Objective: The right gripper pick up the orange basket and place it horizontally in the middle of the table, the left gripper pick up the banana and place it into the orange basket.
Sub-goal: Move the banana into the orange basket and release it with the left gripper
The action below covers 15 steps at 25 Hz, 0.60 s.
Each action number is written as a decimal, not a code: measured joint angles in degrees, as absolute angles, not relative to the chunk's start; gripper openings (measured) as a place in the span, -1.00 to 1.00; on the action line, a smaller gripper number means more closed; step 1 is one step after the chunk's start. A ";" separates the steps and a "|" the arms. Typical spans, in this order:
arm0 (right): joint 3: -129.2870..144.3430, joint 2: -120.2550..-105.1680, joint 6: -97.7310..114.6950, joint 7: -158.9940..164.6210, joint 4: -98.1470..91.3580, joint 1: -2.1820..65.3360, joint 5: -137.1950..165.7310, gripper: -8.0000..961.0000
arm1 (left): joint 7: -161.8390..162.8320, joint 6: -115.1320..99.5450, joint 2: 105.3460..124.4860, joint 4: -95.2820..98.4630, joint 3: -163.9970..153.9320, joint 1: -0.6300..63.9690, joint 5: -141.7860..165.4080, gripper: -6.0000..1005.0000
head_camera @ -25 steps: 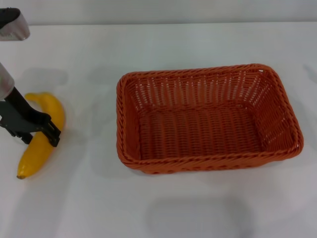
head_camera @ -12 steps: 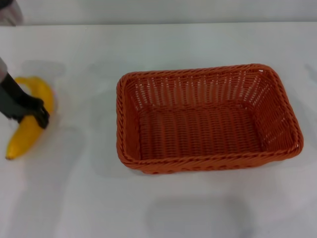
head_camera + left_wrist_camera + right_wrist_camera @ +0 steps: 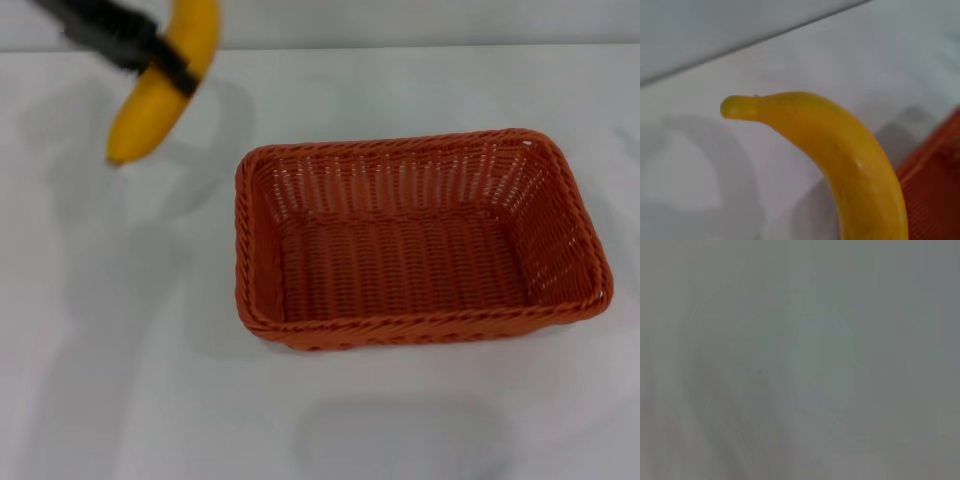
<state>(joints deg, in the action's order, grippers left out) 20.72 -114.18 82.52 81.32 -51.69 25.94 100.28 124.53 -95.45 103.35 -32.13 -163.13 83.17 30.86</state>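
Observation:
Next, my left gripper lets go of the banana on the middle of the orange basket's woven bottom (image 3: 402, 273).
The orange basket (image 3: 420, 240) lies lengthwise across the middle of the white table (image 3: 150, 400), open side up and empty. High at the upper left of the head view, my left gripper (image 3: 165, 62) is shut on the yellow banana (image 3: 165, 85), which hangs in the air above the table, left of the basket and clear of it. In the left wrist view the banana (image 3: 840, 150) fills the middle, with a corner of the orange basket (image 3: 935, 180) beside it. The right gripper is out of view.
The table's far edge (image 3: 400, 45) runs along the top of the head view. Shadows fall on the white surface left of the basket and in front of it. The right wrist view shows only a plain grey blur.
The left gripper has lifted the banana off the table at the left and carried it up and toward the basket. The basket has not moved.

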 joint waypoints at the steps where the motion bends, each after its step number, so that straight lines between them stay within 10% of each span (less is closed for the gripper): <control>1: 20.74 -114.22 82.56 81.30 -51.69 26.05 100.27 0.42 | 123.51 -95.89 103.38 -31.93 -163.12 84.13 30.64 -0.03; 7: 20.75 -114.44 82.78 81.28 -51.37 26.80 100.04 0.42 | 118.93 -95.99 106.62 -25.90 -163.12 91.59 31.90 -0.02; 15: 20.73 -114.35 83.02 81.22 -51.17 26.24 98.81 0.42 | 114.34 -90.32 118.59 -24.68 -163.13 100.79 40.18 0.02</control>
<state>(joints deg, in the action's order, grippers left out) 20.73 -114.35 83.02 81.22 -51.17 26.24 98.82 114.34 -90.32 118.59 -24.68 -163.13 100.79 40.18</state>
